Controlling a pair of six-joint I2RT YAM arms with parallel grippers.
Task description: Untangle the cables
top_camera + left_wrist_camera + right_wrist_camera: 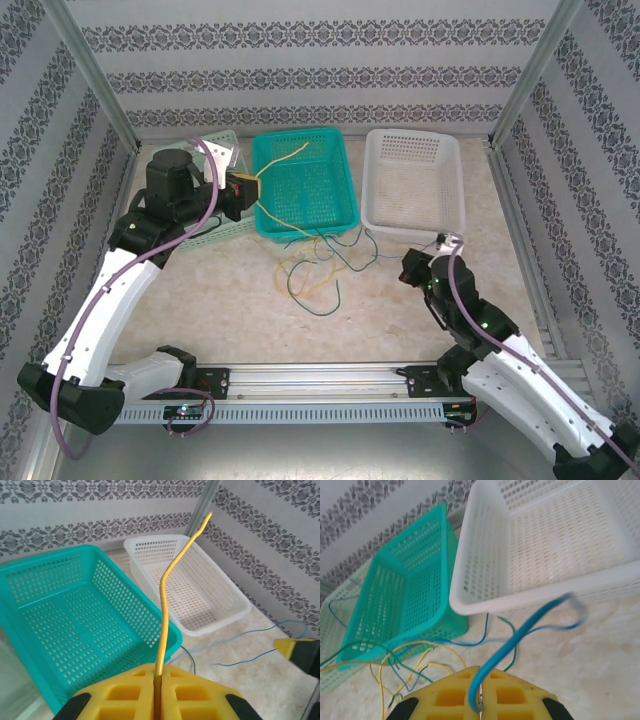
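My left gripper is to let go of the yellow cable, which will then rest on the table in the tangle before the teal basket (308, 283).
The cables lie in a loose tangle (315, 265) of yellow, blue and dark green strands on the table in front of the teal basket (349, 190). My left gripper (243, 187) hovers at that basket's left rim, shut on a yellow cable (165, 595) that rises from between the jaws, its free end (290, 153) over the basket. My right gripper (440, 243) sits low by the near left corner of the white basket (462, 190), shut on a blue cable (520, 632) that curls up from the jaws and trails left toward the tangle (405, 655).
A pale green basket (225, 145) stands behind the left arm, beside the teal one (400, 595). The white basket (530, 592) has nothing in it. Patterned walls close in the back and both sides. A metal rail (330, 380) runs along the near edge.
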